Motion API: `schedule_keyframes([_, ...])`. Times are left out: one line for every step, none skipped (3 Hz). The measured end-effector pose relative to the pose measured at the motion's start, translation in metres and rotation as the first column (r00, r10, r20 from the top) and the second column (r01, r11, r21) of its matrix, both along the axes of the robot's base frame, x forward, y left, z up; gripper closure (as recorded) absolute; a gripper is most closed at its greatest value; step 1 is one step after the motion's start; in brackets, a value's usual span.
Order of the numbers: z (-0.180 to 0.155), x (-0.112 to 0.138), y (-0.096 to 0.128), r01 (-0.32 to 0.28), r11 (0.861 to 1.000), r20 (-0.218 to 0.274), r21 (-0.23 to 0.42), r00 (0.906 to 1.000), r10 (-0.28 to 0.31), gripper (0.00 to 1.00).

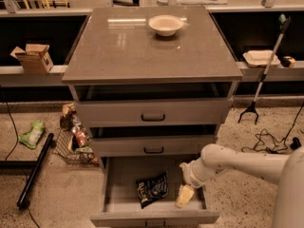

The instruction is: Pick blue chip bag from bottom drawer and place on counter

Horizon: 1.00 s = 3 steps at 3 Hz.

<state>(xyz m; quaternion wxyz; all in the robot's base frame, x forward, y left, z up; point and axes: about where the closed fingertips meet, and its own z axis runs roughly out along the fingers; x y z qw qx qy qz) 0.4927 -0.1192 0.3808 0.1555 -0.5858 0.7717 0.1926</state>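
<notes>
Next, I move my gripper next to the blue chip bag's edge [163, 184] nearest the white arm, inside the bottom drawer, and close it there.
The blue chip bag [152, 188] lies flat on the floor of the open bottom drawer [118, 189], near its middle front. It is dark navy with pale lettering. My gripper [185, 196] hangs inside the drawer at its right side, a little to the right of the bag and apart from it. Its pale yellow fingertips [183, 198] point down toward the drawer floor. The white arm reaches in from the right. The counter [118, 46] is the glossy grey-brown top of the cabinet, with a pale bowl [166, 24] standing near its back edge.
Two drawers with black handles [153, 118] sit above the open one. A wire basket of packets [73, 144] and a green packet [32, 133] lie on the floor at left, with a black pole [33, 172]. A grabber tool [263, 75] leans at right. A cardboard box [34, 57] stands on the left shelf.
</notes>
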Motion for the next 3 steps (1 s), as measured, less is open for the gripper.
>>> schedule_keyframes([-0.035, 0.015, 0.016, -0.028, 0.999, 0.029, 0.043, 0.9992, 0.027, 0.00])
schedule_keyframes([-0.071, 0.025, 0.036, -0.077, 0.992, 0.091, 0.097, 0.9935, 0.068, 0.00])
schedule_keyframes([-0.071, 0.025, 0.036, -0.077, 0.992, 0.091, 0.097, 0.9935, 0.068, 0.00])
